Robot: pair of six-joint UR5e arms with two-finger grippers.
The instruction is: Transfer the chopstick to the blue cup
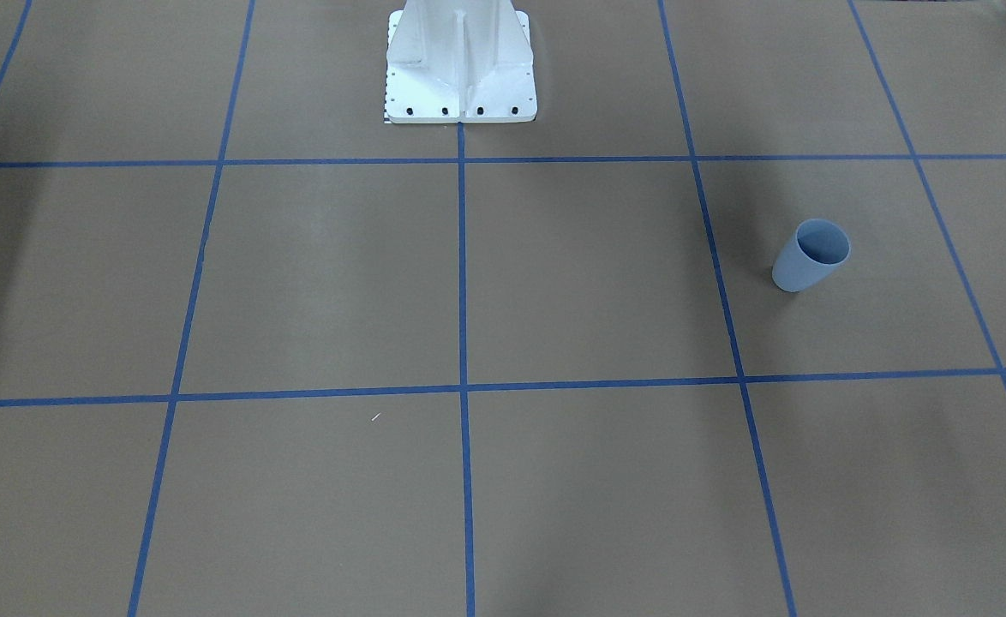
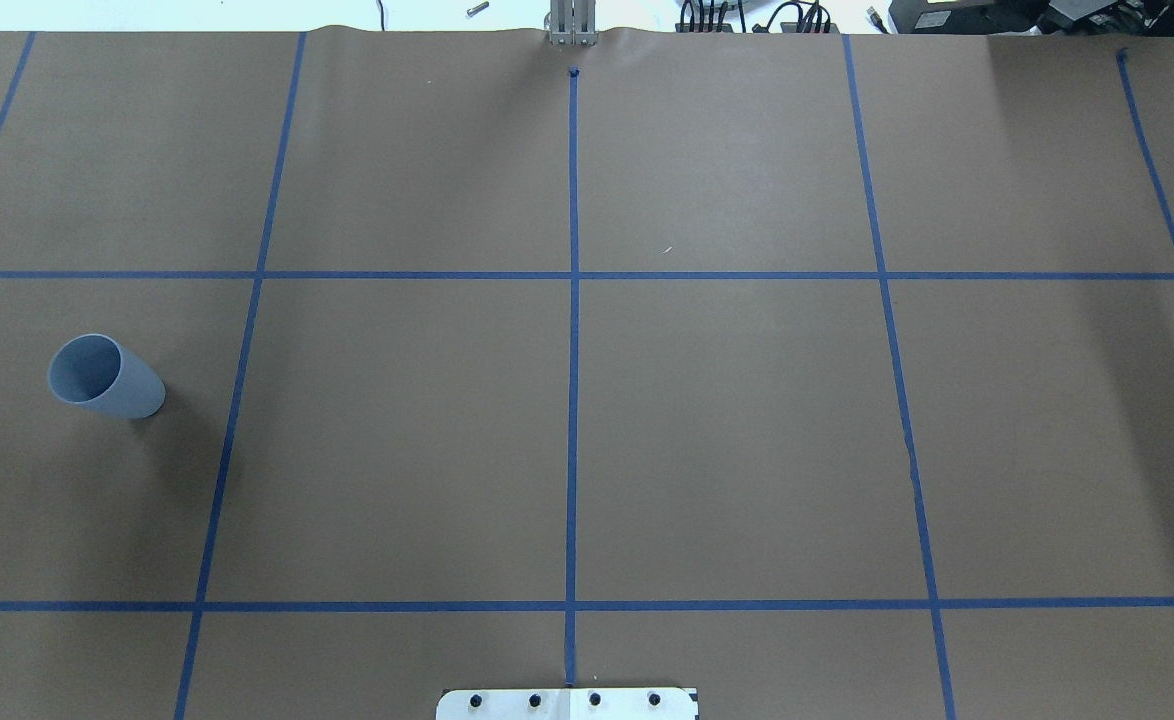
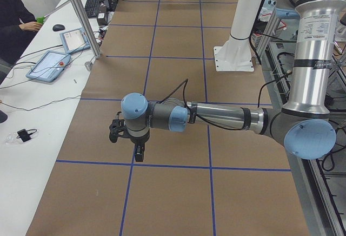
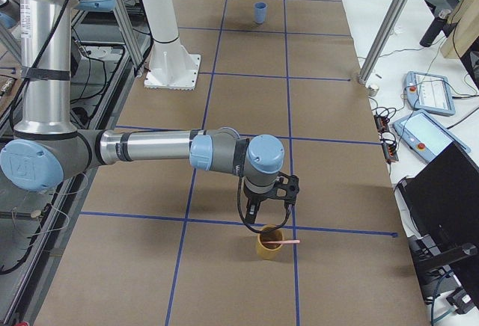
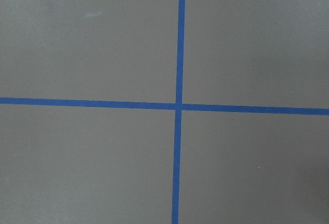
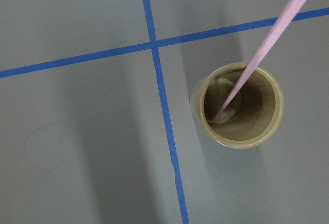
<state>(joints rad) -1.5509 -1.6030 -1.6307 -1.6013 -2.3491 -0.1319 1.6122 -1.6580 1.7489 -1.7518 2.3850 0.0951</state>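
Next, my left gripper takes the rim of the blue cup (image 1: 847,252) farthest from the white robot base.
The pale pink chopstick (image 6: 259,49) leans in a tan cup (image 6: 267,126), its rounded end sticking out past the rim; it also shows in the exterior right view (image 4: 284,242). The blue cup (image 2: 105,377) stands upright and empty on the robot's left side of the table, seen too from the front (image 1: 810,255) and small and far in the exterior right view (image 4: 260,13). My right gripper (image 4: 268,214) hangs just above the tan cup (image 4: 270,245). My left gripper (image 3: 130,144) hangs over bare table. I cannot tell whether either is open or shut.
The table is brown paper with a blue tape grid (image 5: 179,106). The white robot base (image 1: 460,68) stands at the middle of the robot's edge. Operators' desks with tablets (image 3: 51,63) and metal posts (image 4: 385,31) run along the far side.
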